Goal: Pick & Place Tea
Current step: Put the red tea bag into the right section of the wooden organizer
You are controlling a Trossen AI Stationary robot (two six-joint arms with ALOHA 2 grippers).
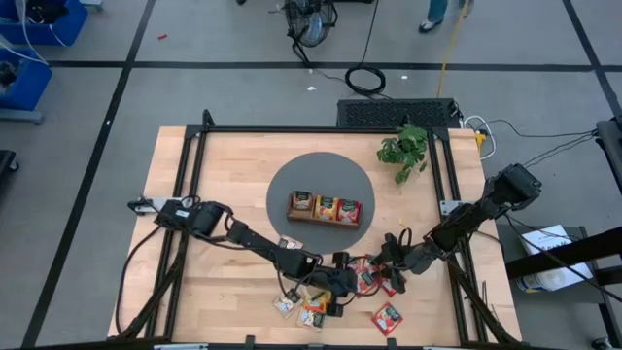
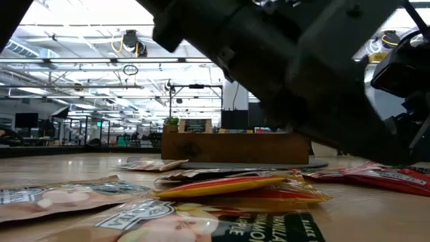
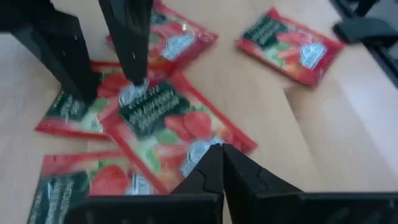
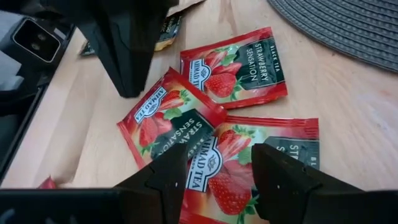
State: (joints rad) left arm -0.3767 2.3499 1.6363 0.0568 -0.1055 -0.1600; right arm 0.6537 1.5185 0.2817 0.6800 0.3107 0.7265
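The middle red packet is lying flat across the other red packets, so my left gripper needs to hold its edge steady while my right gripper pinches its label end [image 4: 198, 129].
Several flat tea packets lie on the wooden table near its front edge. Four red ones overlap in a cluster [image 1: 367, 282], and one of them [image 3: 168, 118] [image 4: 171, 121] lies in the middle. My left gripper [image 3: 221, 149] [image 1: 346, 284] is shut, its tips down at that packet's edge. My right gripper [image 4: 217, 165] [image 1: 379, 270] is open and low over the same cluster, one finger on either side of a packet [image 4: 249, 155]. Another red packet [image 1: 389, 317] and paler ones [image 1: 311, 311] lie apart. My left gripper's shut fingertips [image 4: 127, 92] come down slanting at the edge of the middle red packet [image 3: 239, 146], which lies partly over other red packets. I cannot tell whether they touch it. My right gripper's far fingertip [image 3: 134, 84] stands at the packet's label end [image 3: 146, 93]; touch cannot be told.
The brown wooden tray [image 1: 324, 208] [image 2: 235, 144], with packets in it, stands on a round grey mat [image 1: 292, 175] at the table's middle. A green plant [image 1: 403, 151] is at the far right. The two arms' grippers stand close together over the cluster.
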